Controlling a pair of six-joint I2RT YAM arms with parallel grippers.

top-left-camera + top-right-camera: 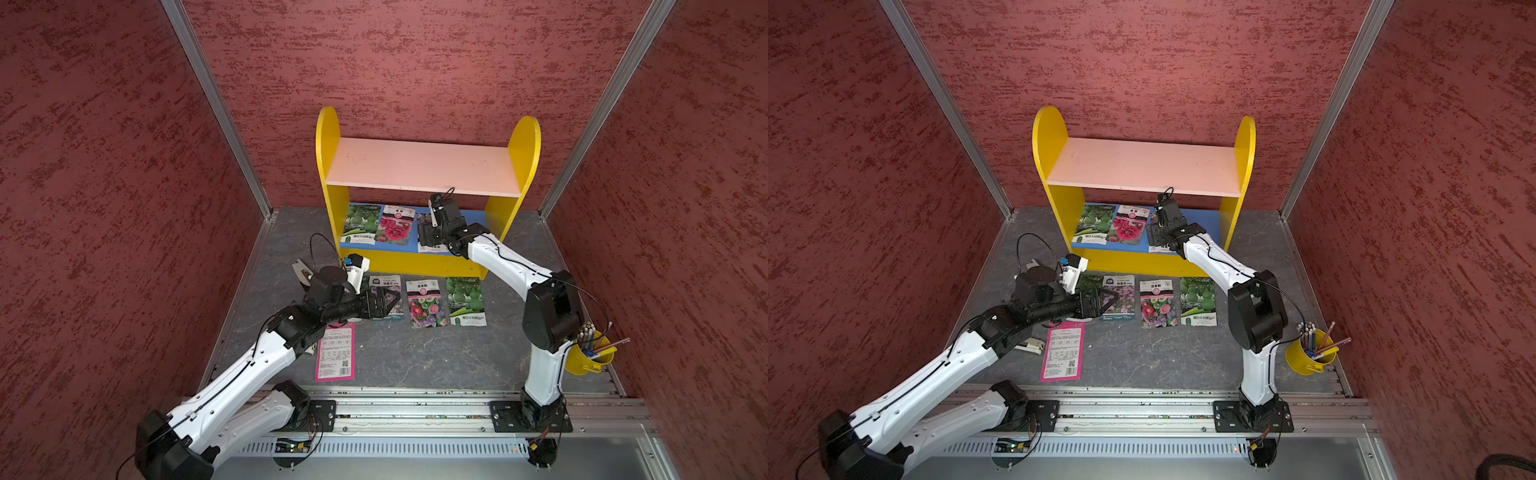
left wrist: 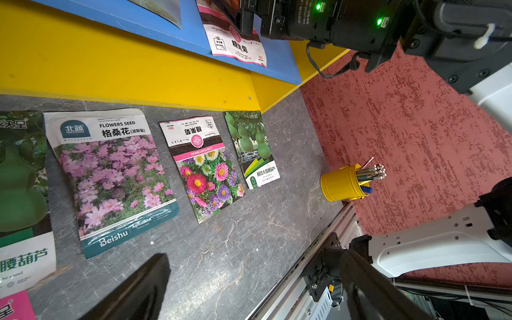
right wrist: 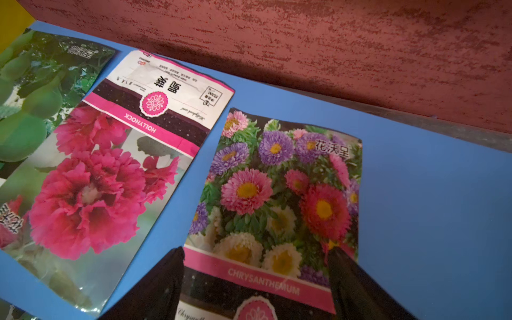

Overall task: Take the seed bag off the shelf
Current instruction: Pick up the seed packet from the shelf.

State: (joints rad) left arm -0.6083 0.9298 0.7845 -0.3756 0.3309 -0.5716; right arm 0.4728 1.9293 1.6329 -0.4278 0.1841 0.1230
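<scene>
Next, the chrysanthemum seed bag on the blue board gets grabbed by my right gripper at its white front corner (image 1: 447, 250) farthest from the hollyhock bag.
The shelf (image 1: 424, 166) (image 1: 1142, 166) stands at the back wall, its pink upper board bare. Three seed bags lie on its blue lower board (image 3: 429, 207): a gourd bag (image 1: 361, 224), a hollyhock bag (image 3: 105, 180) and a chrysanthemum seed bag (image 3: 282, 194) (image 1: 432, 248). My right gripper (image 3: 256, 250) (image 1: 430, 232) reaches in under the pink board. It is open, with one finger at each long edge of the chrysanthemum bag, which lies flat. My left gripper (image 2: 255, 257) (image 1: 388, 301) is open above the floor in front of the shelf, with nothing in it.
On the floor before the shelf lie a cosmos bag (image 2: 113, 177), a chrysanthemum bag (image 1: 426, 303) and a gourd bag (image 1: 465, 301). A pink bag (image 1: 336, 353) lies face down near the left arm. A yellow bucket of pencils (image 1: 590, 353) stands by the right arm's elbow.
</scene>
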